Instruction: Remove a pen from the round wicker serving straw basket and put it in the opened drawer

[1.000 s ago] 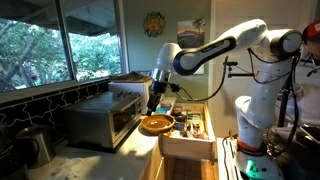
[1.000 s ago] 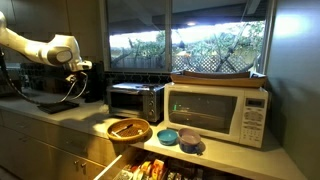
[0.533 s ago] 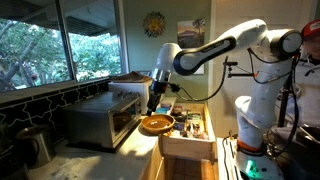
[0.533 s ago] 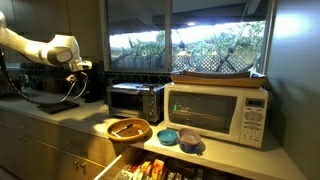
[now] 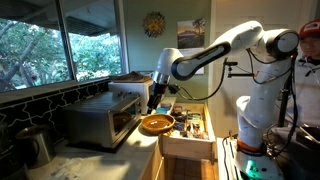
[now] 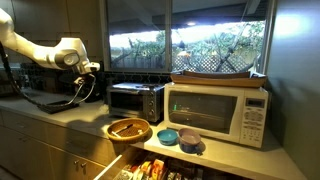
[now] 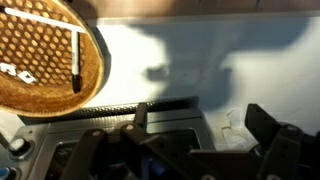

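The white pen's dark end points toward the toaster oven. Next, my gripper should go to the wicker basket and close on the middle of the white pen [image 5: 156, 126] [image 7: 75, 63].
The round orange-brown wicker basket [image 5: 155, 125] sits on the counter beside the open drawer [image 5: 190, 138]; both also show in an exterior view, the basket [image 6: 127, 130] above the drawer [image 6: 150, 170]. In the wrist view the basket [image 7: 40, 65] is at the top left and holds a white pen [image 7: 76, 55] and another pen [image 7: 15, 72] near its right edge. My gripper [image 7: 185, 160] is open and empty, its dark fingers spread near the toaster oven [image 7: 170, 135]. It hangs above the basket [image 5: 153, 100] and apart from it [image 6: 88, 72].
A steel toaster oven [image 5: 100, 120] stands next to the basket, and shows again [image 6: 135, 100] beside a white microwave [image 6: 215, 110]. Small bowls [image 6: 178, 138] lie in front of the microwave. A kettle [image 5: 35, 145] stands near the window.
The arm has shifted a little toward the basket. The basket, pens and drawer have not moved.
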